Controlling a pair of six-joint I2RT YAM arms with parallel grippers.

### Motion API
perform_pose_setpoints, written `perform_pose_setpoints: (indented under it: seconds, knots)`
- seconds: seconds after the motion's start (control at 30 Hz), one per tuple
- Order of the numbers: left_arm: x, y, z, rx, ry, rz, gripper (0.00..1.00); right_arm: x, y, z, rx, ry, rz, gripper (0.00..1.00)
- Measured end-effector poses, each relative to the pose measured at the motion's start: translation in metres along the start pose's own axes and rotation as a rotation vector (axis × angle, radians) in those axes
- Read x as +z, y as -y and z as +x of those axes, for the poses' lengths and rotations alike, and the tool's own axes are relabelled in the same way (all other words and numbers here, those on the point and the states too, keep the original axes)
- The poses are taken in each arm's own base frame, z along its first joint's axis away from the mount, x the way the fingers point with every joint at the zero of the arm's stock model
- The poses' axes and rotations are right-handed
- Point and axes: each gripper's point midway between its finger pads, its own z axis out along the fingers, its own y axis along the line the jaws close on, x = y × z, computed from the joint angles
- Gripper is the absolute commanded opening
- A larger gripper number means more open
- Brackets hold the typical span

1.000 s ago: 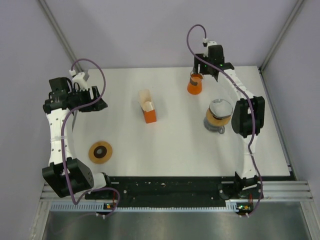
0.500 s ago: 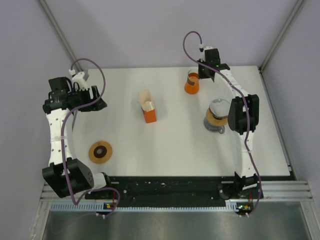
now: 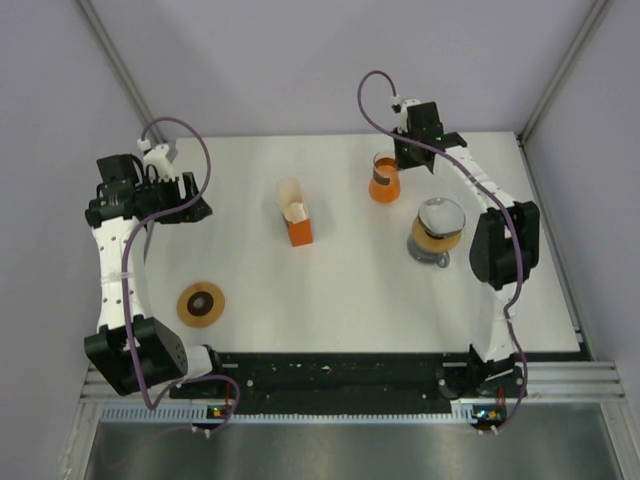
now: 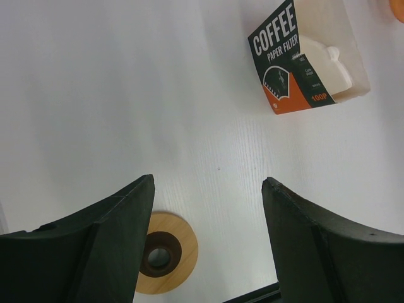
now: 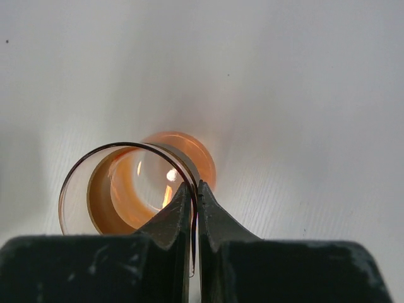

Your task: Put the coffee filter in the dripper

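Note:
The tan ring at the front is next for my left gripper, which should close on the edge of its dark centre hole (image 3: 190, 302) (image 4: 142, 254).
A small orange see-through vessel is at the back of the table, right of centre. My right gripper (image 3: 398, 166) comes at it from behind and is shut on its thin rim. In the right wrist view the rim wall of the vessel (image 5: 113, 196) is pinched between the fingertips of the right gripper (image 5: 194, 187). No loose coffee filter is in view. My left gripper (image 3: 198, 210) hangs open at the far left, high over the table, and in its own view the left gripper (image 4: 208, 184) has nothing between its fingers.
An orange carton (image 3: 296, 216) marked "coffee filter" (image 4: 303, 60) stands mid-table with cream paper in its open top. A tan ring with a dark centre hole (image 3: 201, 304) (image 4: 165, 252) lies front left. A glass jar with a tan collar (image 3: 437, 230) stands at the right.
The right gripper has gone from open to shut on the vessel's rim, and the vessel has shifted slightly left and nearer. The right elbow swung right. The left arm has not moved.

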Motion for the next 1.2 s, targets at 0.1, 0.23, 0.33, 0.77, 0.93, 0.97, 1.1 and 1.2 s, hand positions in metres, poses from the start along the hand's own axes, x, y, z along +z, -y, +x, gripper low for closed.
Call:
perform_pose_setpoints:
  seconds: [0.1,0.23,0.33,0.77,0.93,0.97,1.1,1.2]
  knots:
    - [0.0,-0.002,0.001,0.008,-0.006,-0.009,0.75,-0.046,-0.014,-0.002,-0.044,0.033,0.007,0.0]
    - [0.0,-0.004,0.006,0.014,-0.027,-0.017,0.75,-0.12,-0.051,-0.018,-0.117,0.15,-0.032,0.0]
    - [0.002,-0.007,0.012,0.018,-0.053,-0.02,0.75,-0.174,-0.096,-0.028,-0.194,0.262,-0.12,0.0]
    - [-0.009,-0.031,0.082,0.068,-0.369,-0.105,0.71,-0.221,-0.279,0.138,-0.582,0.157,-0.647,0.0]
    - [-0.013,-0.042,0.135,0.064,-0.546,-0.136,0.71,-0.2,-0.292,0.169,-0.601,0.122,-0.665,0.0]
    - [-0.015,-0.044,0.143,0.06,-0.575,-0.143,0.71,-0.196,-0.291,0.171,-0.602,0.122,-0.655,0.0]
    - [-0.018,-0.049,0.17,0.057,-0.66,-0.16,0.69,-0.18,-0.283,0.177,-0.598,0.14,-0.585,0.0]
    - [-0.017,-0.052,0.187,0.065,-0.695,-0.161,0.66,-0.171,-0.278,0.175,-0.594,0.153,-0.538,0.0]
